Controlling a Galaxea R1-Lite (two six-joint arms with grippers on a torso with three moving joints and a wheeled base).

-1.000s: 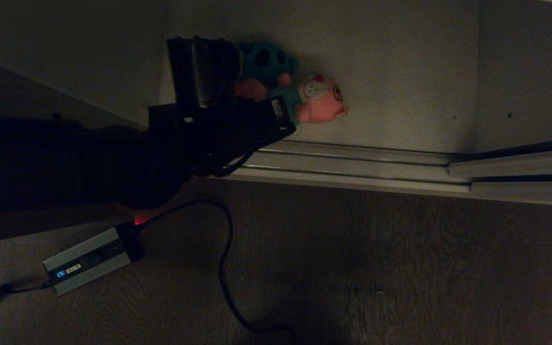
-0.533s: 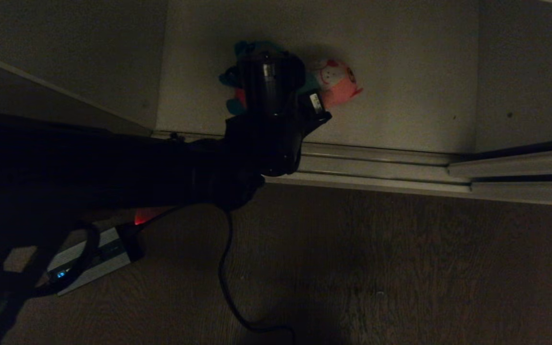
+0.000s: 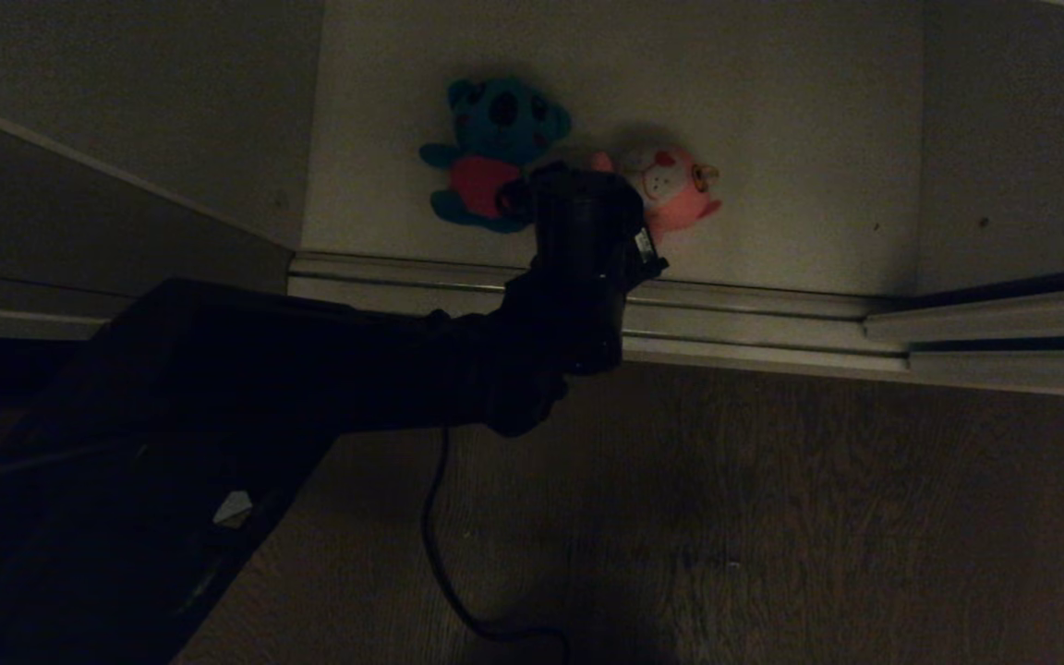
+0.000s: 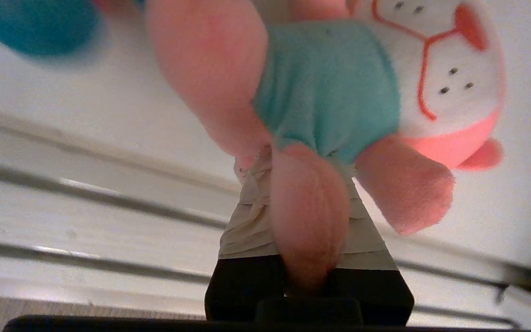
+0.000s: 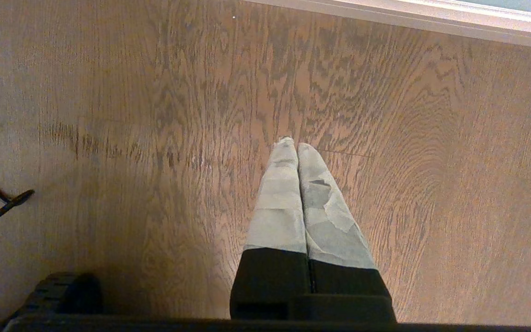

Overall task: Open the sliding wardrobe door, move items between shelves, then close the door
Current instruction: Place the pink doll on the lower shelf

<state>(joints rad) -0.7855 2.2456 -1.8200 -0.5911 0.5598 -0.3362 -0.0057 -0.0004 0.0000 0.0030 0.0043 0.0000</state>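
The pink plush toy will leave my left gripper on the white shelf (image 3: 595,153) close beside the teal-blue plush toy. The pink toy now hangs just above the shelf.
A pink plush toy (image 3: 675,185) with a teal outfit and white face hangs just above the white shelf (image 3: 818,139). My left gripper (image 3: 620,180) is shut on one of its legs. In the left wrist view that pink leg (image 4: 309,221) sits pinched between the taped fingers (image 4: 247,221) of the left gripper (image 4: 300,184). The teal-blue plush toy (image 3: 495,152) with a red belly lies on the shelf just left of it. The sliding wardrobe door (image 3: 1021,139) stands slid aside on the right. My right gripper (image 5: 293,145) is shut and empty over the wooden floor.
Pale metal door tracks (image 3: 726,314) run along the shelf's front edge. A black cable (image 3: 430,517) trails over the wooden floor (image 3: 772,517) below my left arm. A pale side wall (image 3: 126,92) bounds the shelf on the left.
My left arm has swung right with the pink toy, pulling it away from the teal-blue toy, which now lies uncovered. The arm now hides the grey power adapter on the floor.
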